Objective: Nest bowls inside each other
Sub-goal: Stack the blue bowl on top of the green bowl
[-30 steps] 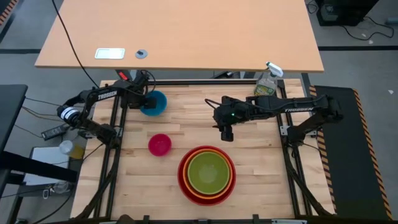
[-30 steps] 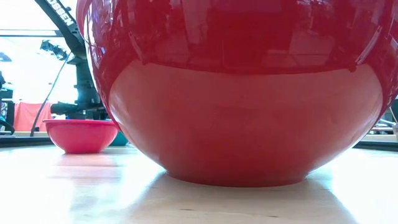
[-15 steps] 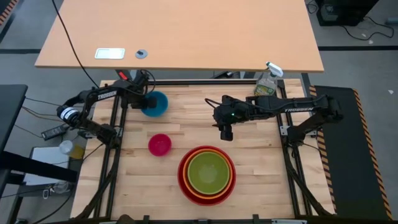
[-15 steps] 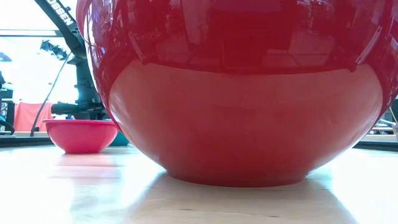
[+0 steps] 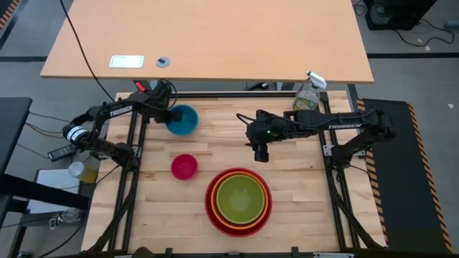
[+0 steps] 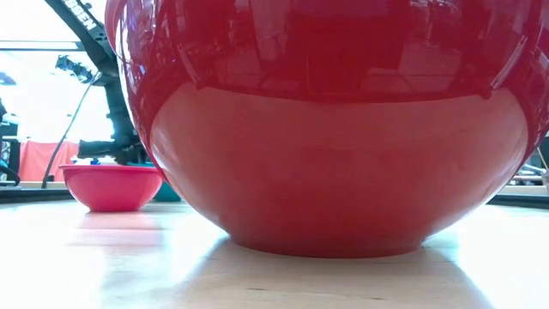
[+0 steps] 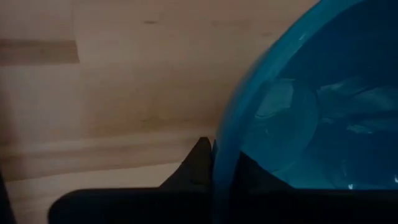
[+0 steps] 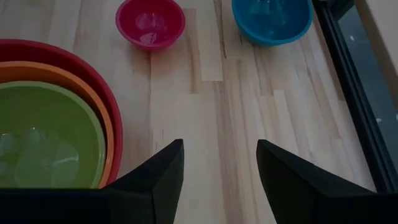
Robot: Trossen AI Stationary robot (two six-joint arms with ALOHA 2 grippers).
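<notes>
The robot's left gripper should release the blue bowl inside the green bowl (image 5: 241, 195), toward that bowl's far side.
A blue bowl (image 5: 183, 120) stands at the table's far left, with my left gripper (image 5: 169, 115) shut on its rim. A small pink bowl (image 5: 184, 166) sits upright on its base nearer the middle. Toward the near edge a green bowl (image 5: 242, 198) lies inside an orange bowl (image 8: 93, 106), which lies inside a large red bowl (image 5: 214, 215). My right gripper (image 5: 262, 153) hangs open above the table's middle, right of the pink bowl, with nothing between its fingers (image 8: 163, 169). My left gripper pinches the blue bowl's rim (image 7: 222, 149) on the side toward the table's left edge. One finger (image 7: 198, 163) is outside the wall and one (image 7: 256, 173) inside. The fingers come steeply from above. In the right wrist view the bowl's base (image 8: 272, 38) seems to rest on the table.
A spray bottle (image 5: 308, 93) stands at the table's far right corner. Black frame rails (image 5: 129, 179) run along both sides. The red bowl (image 6: 334, 129) fills most of the low view. Bare wood (image 5: 308, 186) lies right of the stack.
My left gripper has shut on the blue bowl's rim. The bowl has shifted a little toward the table's right. My right arm has kept still.
</notes>
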